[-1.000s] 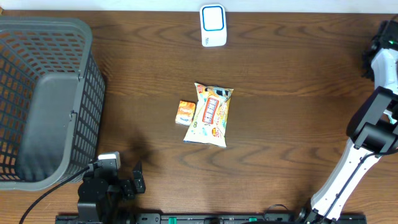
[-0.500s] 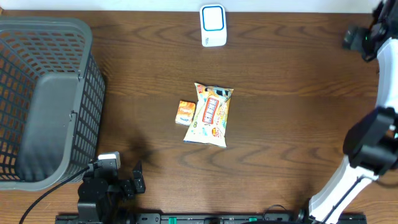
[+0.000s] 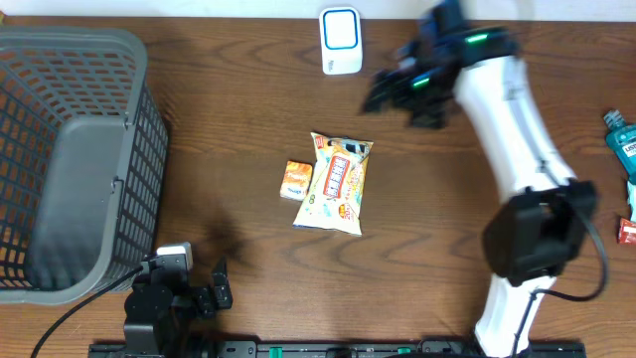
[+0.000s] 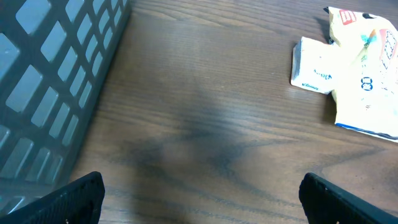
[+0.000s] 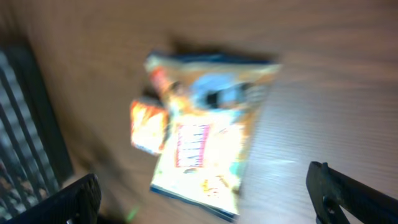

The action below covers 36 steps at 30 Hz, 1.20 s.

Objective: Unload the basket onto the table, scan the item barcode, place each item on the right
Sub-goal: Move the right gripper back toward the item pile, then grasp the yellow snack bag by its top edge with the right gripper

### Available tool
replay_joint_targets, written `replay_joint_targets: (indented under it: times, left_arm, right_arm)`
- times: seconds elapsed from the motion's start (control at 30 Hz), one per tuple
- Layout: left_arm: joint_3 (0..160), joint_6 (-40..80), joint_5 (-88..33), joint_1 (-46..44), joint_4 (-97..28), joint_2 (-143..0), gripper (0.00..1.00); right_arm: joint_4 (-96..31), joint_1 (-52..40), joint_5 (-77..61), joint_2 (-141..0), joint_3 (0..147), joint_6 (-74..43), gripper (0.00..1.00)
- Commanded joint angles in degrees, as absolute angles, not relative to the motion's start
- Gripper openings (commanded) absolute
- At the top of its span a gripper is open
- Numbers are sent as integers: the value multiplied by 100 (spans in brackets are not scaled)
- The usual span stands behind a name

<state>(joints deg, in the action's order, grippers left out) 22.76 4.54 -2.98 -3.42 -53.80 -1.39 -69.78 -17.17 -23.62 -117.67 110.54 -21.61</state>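
Note:
The yellow snack bag has a red label (image 3: 334, 179) (image 5: 189, 145) at its middle. My right gripper needs to go there next and close on it.
A yellow snack bag (image 3: 336, 182) lies flat mid-table with a small orange packet (image 3: 295, 180) touching its left edge. No barcode shows on either. The white and blue scanner (image 3: 340, 40) stands at the far edge. My right gripper (image 3: 397, 99) hovers open above the table between scanner and bag, empty. Its blurred wrist view shows the bag (image 5: 211, 130) and packet (image 5: 147, 126) below the open gripper (image 5: 205, 205). My left gripper (image 3: 214, 293) rests open at the near left edge. From the left gripper (image 4: 202, 208), the bag (image 4: 367, 74) and packet (image 4: 314, 65) are far right.
A large grey mesh basket (image 3: 75, 149) fills the left side, and its wall (image 4: 50, 81) is close to my left gripper. At the right edge lie a teal bottle (image 3: 621, 144) and a small red item (image 3: 627, 231).
My right arm swung quickly from the far right edge in over the table toward the bag, opening its gripper and uncovering the bottle and red item. The left arm and the items stayed still.

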Motion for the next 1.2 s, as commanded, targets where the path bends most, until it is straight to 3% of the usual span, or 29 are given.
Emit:
replay_joint_targets:
  times: [0.0,0.07,0.17,0.3,0.5,0.77,0.83,0.93,1.03,1.1,1.17]
  left_arm:
    - [2255,502,-250,-318,-5395,-134,100]
    - [2255,504,-250,-318,-5395,-134,100]
    - [2255,502,-250,-318,-5395,-134,100]
    - [2255,504,-250,-318,-5398,-134,100]
    - [2255,504,-250,-318,-5395,-134,100]
    - [2255,504,-250,-318,-5395,-134,100]
    - [2255,504,-250,-318,-5395,-134,100]
    - [2255,502,-250,-318,-5395,-134,100]
    - [2255,504,-250,-318,-5398,-134,100]
    - [2255,502,-250,-318,-5398,-134,100]
    - [2255,502,-250,-318,-5395,-134,100]
  right_arm:
    - [-6654,-2600,-1798,-11734,10707,-2526,99]
    - [-6451,-3098,-965,-11736,10495,-2821,99]
    - [-6274,-3935,744,-11832,10040,-4283,99]
    - [-6055,-4386,1743,-11937,9771,-4936,93]
    - [-5640,-4584,2147,-12221,9749,-4969,81]
    - [-5704,-4532,2067,-12962,9747,-4967,78]
    - [-5817,-4532,1931,-13100,9747,-4969,69]
    - [-6149,-4532,1861,-13205,9749,-5164,43]
    - [-6405,-4480,1916,-13172,9769,-5315,25]
    - [-6646,-4405,1758,-13124,9896,-5310,2]
    - [-6993,-4287,1328,-13054,10151,-5290,1]
